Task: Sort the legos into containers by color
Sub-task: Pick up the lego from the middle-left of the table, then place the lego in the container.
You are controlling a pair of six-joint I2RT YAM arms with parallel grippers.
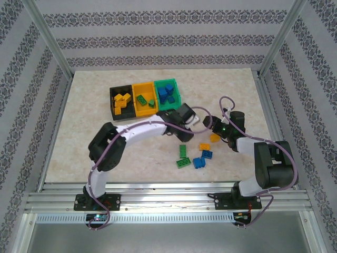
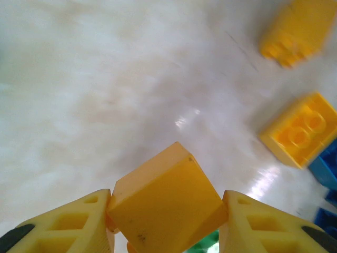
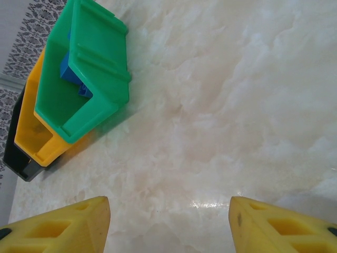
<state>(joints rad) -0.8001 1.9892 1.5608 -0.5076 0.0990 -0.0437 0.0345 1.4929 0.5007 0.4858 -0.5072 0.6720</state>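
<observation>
I will let go of the yellow-orange lego with my left gripper in the black container's empty front corner [image 1: 128, 109], beside the yellow-orange container.
My left gripper [image 2: 167, 210] is shut on a yellow-orange lego [image 2: 158, 184], held tilted above the table; from above it [image 1: 185, 135] hangs just left of the loose pile. My right gripper [image 3: 168, 221] is open and empty over bare table; seen from the top it [image 1: 210, 124] is right of the bins. The joined containers are black [image 1: 120, 100], yellow-orange [image 1: 144, 97] and green [image 1: 167, 94]. Yellow bricks lie in the black one, two green in the middle one, blue bricks [image 3: 71, 71] in the green bin [image 3: 89, 74].
Loose legos lie in front of the arms: two green [image 1: 182, 151] [image 1: 183, 163], two blue [image 1: 199, 162] [image 1: 207, 154], two orange [image 1: 204, 146] [image 1: 215, 138]. Below my left gripper lie yellow bricks [image 2: 300, 129] [image 2: 292, 31] and a blue one [image 2: 326, 168]. Metal frame posts border the table.
</observation>
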